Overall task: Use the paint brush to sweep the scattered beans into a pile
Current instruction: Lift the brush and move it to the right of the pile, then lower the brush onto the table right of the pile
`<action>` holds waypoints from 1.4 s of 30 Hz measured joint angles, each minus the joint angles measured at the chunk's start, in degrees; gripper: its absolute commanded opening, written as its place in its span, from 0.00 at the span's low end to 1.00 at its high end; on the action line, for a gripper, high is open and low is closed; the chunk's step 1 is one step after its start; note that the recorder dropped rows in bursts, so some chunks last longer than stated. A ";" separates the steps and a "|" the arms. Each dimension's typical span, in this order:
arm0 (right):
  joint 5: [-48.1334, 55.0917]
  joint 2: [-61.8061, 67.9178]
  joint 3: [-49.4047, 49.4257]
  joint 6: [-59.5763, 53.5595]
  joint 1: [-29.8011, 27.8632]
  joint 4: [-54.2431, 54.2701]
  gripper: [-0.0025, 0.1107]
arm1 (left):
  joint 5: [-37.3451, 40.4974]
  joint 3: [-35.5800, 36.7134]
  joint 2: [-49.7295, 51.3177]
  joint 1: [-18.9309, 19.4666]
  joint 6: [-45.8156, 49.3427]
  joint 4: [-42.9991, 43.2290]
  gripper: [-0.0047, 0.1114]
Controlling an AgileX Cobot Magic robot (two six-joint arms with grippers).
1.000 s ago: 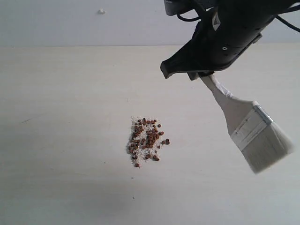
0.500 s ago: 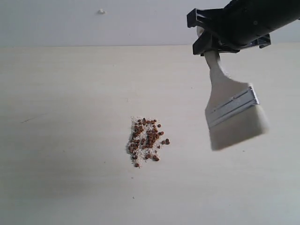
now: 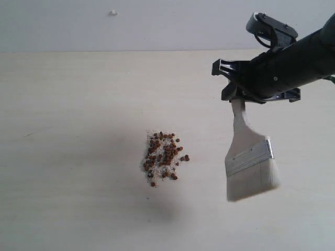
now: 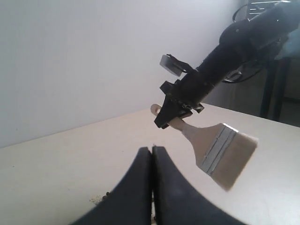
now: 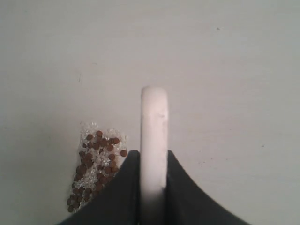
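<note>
I will release the paint brush from my right gripper on the bare table point(image 3: 247, 177) just beside the pile of beans.
The beans point(image 3: 164, 157) lie as one small dense pile of reddish-brown pellets and white crumbs near the middle of the pale table point(image 3: 68, 130). The paint brush point(image 3: 250, 162) hangs to the right of the pile, bristles down, off the table and slightly blurred. My right gripper point(image 3: 238, 98) is shut on its wooden handle. The right wrist view shows the handle point(image 5: 153, 122) clamped between the black fingers point(image 5: 129, 187), with the beans point(image 5: 96, 166) beside them. My left gripper point(image 4: 152, 150) is shut and empty, and it faces the brush point(image 4: 220, 152). It does not show in the exterior view.
A white wall runs behind the table's far edge point(image 3: 104, 51), with a small white speck point(image 3: 112, 12) on it. A dark metal stand point(image 4: 276, 89) rises beyond the table in the left wrist view.
The right arm moved right and lowered. The brush swung from slanting far right to hanging nearly straight down, closer to the table and the pile. The beans have not moved.
</note>
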 measured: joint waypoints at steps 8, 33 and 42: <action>-1.13 4.76 0.00 -0.65 0.00 1.49 0.02 | 0.00 0.00 0.00 0.00 0.00 0.00 0.04; -4.86 11.46 0.15 -6.25 0.00 0.86 0.20 | 0.00 0.00 0.00 0.00 0.00 0.00 0.04; -6.90 11.46 0.15 -6.63 0.00 0.28 0.39 | 0.00 0.00 0.00 0.00 0.00 0.00 0.04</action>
